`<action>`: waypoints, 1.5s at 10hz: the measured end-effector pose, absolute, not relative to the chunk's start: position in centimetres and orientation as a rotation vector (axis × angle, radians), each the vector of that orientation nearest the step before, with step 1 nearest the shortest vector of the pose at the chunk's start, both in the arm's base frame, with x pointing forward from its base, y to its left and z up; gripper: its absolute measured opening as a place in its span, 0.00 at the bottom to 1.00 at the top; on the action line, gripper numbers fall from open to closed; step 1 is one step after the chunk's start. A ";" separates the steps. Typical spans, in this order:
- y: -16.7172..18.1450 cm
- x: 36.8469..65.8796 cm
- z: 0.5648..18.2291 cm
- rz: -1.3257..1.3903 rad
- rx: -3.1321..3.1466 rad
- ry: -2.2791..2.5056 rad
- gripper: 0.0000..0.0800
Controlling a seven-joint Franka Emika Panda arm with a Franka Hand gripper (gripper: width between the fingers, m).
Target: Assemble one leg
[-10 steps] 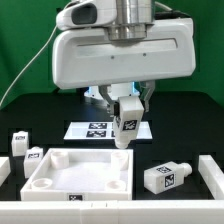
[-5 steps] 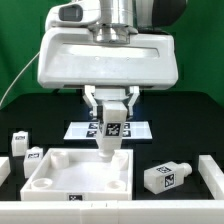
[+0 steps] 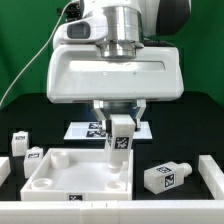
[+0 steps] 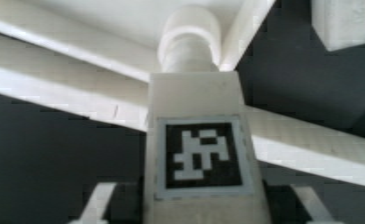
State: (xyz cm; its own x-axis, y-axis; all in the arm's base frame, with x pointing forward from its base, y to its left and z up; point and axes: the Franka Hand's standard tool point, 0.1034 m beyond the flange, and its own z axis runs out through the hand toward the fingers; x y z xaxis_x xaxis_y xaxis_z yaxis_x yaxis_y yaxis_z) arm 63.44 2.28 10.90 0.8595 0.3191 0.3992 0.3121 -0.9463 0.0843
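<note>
The robot's gripper should release the white leg standing upright in the tray's near corner (image 3: 118, 184), beside the leg that is lying on its side.
My gripper (image 3: 120, 128) is shut on a white leg (image 3: 121, 139) with a black-and-white tag on its face. It holds the leg upright over the near right corner of the large white tray-shaped piece (image 3: 60, 182). In the wrist view the leg (image 4: 200, 130) fills the middle, its round peg end pointing down at the tray's rim (image 4: 90, 75). The fingers (image 4: 104, 200) flank the leg on both sides. Whether the peg touches the tray I cannot tell.
Another leg (image 3: 165, 177) lies on its side at the exterior view's right. Two more legs (image 3: 20, 143) (image 3: 34, 158) stand at the left. The marker board (image 3: 90, 129) lies behind the tray. White blocks sit at the front left (image 3: 4, 167) and right (image 3: 211, 174) edges.
The arm has lowered the leg slightly, settling over the tray's near right corner.
</note>
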 end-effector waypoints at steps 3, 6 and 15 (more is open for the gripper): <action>2.3 63.7 10.0 0.639 3.019 0.510 0.36; 2.3 64.1 9.5 0.644 3.018 0.509 0.36; 2.1 64.0 8.3 0.702 2.991 0.512 0.47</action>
State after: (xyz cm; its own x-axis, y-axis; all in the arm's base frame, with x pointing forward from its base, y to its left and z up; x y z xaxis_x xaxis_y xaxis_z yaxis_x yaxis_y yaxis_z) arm 63.99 2.10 8.30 0.8444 0.3216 0.4283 0.3096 -0.9456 0.0996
